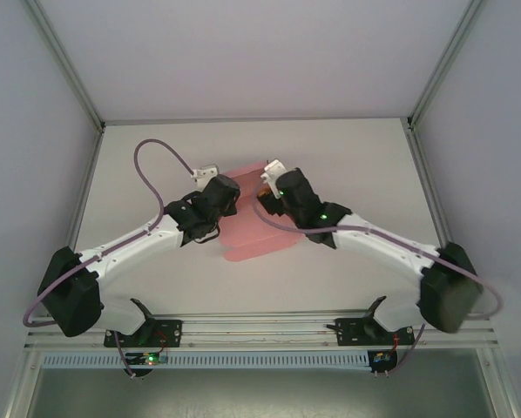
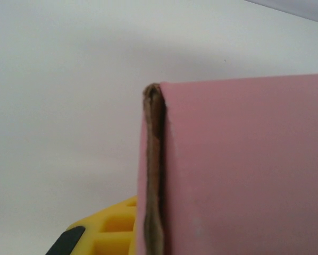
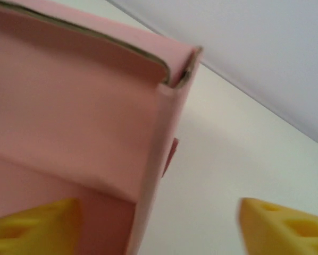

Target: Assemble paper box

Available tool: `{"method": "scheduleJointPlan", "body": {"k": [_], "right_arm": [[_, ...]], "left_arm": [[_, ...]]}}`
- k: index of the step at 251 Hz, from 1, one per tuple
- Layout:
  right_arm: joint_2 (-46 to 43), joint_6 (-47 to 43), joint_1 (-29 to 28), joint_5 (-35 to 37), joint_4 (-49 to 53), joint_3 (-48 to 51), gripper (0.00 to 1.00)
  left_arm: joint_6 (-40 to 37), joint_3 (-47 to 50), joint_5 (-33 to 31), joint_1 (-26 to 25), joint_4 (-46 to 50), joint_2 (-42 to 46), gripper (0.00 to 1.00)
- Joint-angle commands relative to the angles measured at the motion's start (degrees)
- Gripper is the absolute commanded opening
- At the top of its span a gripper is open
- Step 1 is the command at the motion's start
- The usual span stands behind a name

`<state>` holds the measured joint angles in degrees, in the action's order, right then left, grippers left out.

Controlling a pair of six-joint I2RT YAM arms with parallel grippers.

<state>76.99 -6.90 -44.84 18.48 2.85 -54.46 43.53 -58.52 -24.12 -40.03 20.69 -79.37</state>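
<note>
Once the robot's left gripper lets go, the pink paper box, now partly folded between the two grippers, will sit on the white table a little closer to the near rail (image 1: pixel 247 232).
The pink paper box (image 1: pixel 259 233) lies partly folded on the white table between my two grippers. My left gripper (image 1: pixel 229 197) is shut on a doubled side wall of the box (image 2: pixel 244 159); in the left wrist view the wall's folded edge runs down beside one yellow finger (image 2: pixel 108 228). My right gripper (image 1: pixel 266 186) stands open at the box's far right corner. In the right wrist view its yellow fingers (image 3: pixel 31 226) sit wide apart, with a raised pink wall (image 3: pixel 68 106) and its corner edge between them, close to the left finger.
The table (image 1: pixel 365 165) is bounded by aluminium frame posts and grey walls on both sides. A purple cable (image 1: pixel 147 174) loops over the left arm; another trails along the right arm. The arm bases are bolted to the near rail (image 1: pixel 260 331).
</note>
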Motion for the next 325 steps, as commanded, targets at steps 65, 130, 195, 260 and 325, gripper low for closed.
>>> {"method": "scheduleJointPlan", "body": {"k": [65,130,195,260,325], "right_arm": [[-35.0,10.2,7.0,-14.4,-8.3,18.9,0.98],[-48.7,16.7,18.1,-14.9,3.7,21.9,0.98],[-50.6,18.5,20.1,-12.6,10.9,22.4,0.98],[-50.2,17.7,21.4,-11.3,13.9,21.6,0.98],[-52.7,18.4,22.5,-7.1,16.5,22.1,0.98]], "left_arm": [[-41.7,-6.6,12.4,3.5,6.4,2.7,0.00],[-83.7,-8.3,26.7,3.4,15.9,1.7,0.00],[-97.6,-25.2,25.0,0.9,33.7,-16.2,0.00],[-98.3,-36.4,9.9,-4.5,35.3,-35.9,0.00],[-97.7,-42.0,6.4,-8.4,34.2,-43.1,0.26]]}}
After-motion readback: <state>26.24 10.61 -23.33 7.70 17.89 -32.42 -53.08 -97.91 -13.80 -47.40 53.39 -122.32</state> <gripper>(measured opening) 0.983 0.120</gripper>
